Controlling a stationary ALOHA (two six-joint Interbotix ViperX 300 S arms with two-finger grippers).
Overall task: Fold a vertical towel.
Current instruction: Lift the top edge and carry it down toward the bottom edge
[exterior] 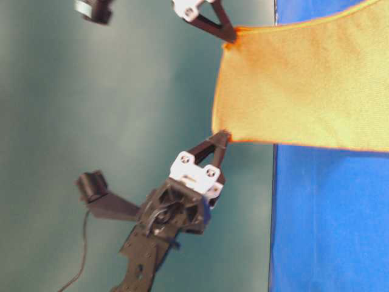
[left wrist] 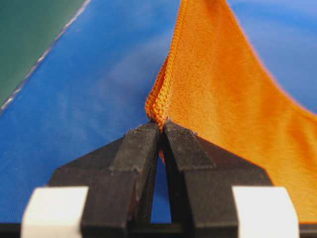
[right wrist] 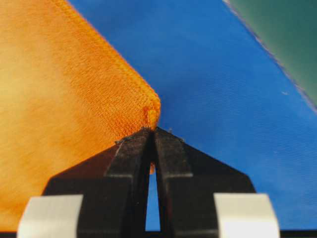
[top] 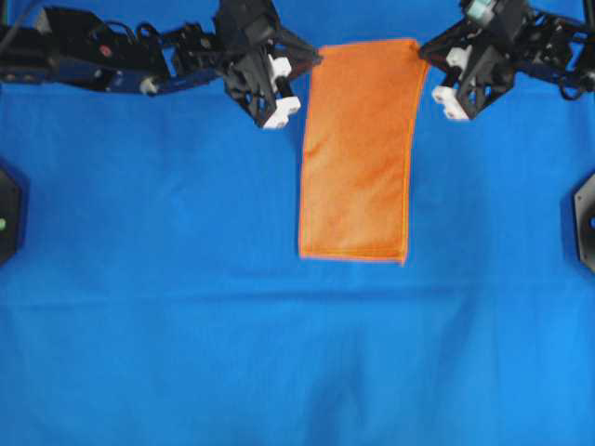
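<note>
My left gripper needs to let go of the towel's far corner on the orange towel's flat near end (top: 305, 226), just short of the towel's near corner.
The orange towel (top: 358, 149) runs lengthwise down the middle of the blue cloth, its near end lying flat. My left gripper (top: 316, 59) is shut on its far left corner, and my right gripper (top: 423, 51) is shut on its far right corner. In the left wrist view the black fingertips (left wrist: 148, 136) pinch the stitched edge of the towel (left wrist: 223, 99). The right gripper (right wrist: 151, 130) clamps the rounded corner of the towel (right wrist: 64, 89) in the right wrist view. From table level, the towel (exterior: 304, 85) hangs stretched between both pinched corners, lifted off the cloth.
The blue background cloth (top: 167, 307) covers the whole table. Black arm bases sit at the left edge (top: 7, 214) and the right edge (top: 586, 218). A green backdrop (exterior: 91, 91) stands behind the arms.
</note>
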